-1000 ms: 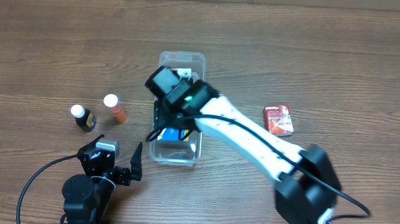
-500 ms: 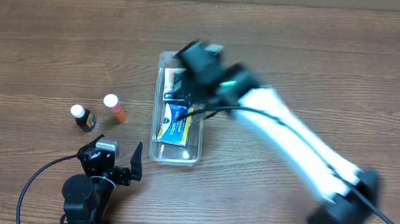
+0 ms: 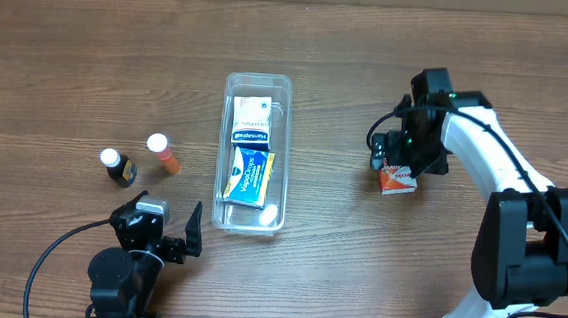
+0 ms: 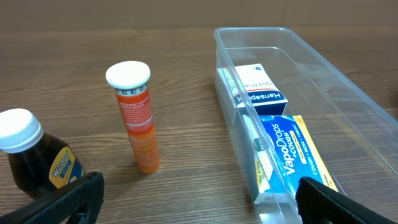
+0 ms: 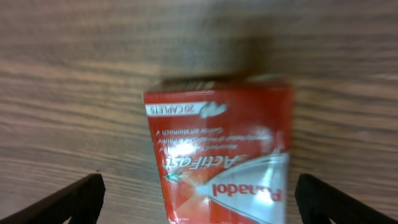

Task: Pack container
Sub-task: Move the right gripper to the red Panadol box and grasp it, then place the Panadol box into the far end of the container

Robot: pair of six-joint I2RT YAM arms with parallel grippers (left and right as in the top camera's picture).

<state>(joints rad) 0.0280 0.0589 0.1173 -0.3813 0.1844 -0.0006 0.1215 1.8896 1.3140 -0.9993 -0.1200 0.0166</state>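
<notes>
Next, my left gripper needs to go to the dark brown bottle's white cap (image 3: pixel 110 157) (image 4: pixel 20 130) and close there, because the bottle still needs packing.
The clear plastic container (image 3: pixel 254 152) lies lengthwise mid-table and holds a white and dark blue box (image 3: pixel 250 122) and a blue and yellow box (image 3: pixel 250 176); the left wrist view shows the container (image 4: pixel 323 81) too. My right gripper (image 3: pixel 396 159) hovers open over a red box (image 3: pixel 397 178) lying flat on the wood to the right. In the right wrist view the red box (image 5: pixel 221 149) sits between the wide-apart fingers, which do not touch it. My left gripper (image 3: pixel 164 233) rests open near the front edge, empty.
An orange tube with a white cap (image 3: pixel 162 155) and a dark brown bottle with a white cap (image 3: pixel 117 167) stand left of the container, also the tube (image 4: pixel 138 118) and bottle (image 4: pixel 34 158) in the left wrist view.
My right arm swung from over the container to the right and now hangs above the red box. Its jaws opened, and the blue and yellow box now lies in the container.
</notes>
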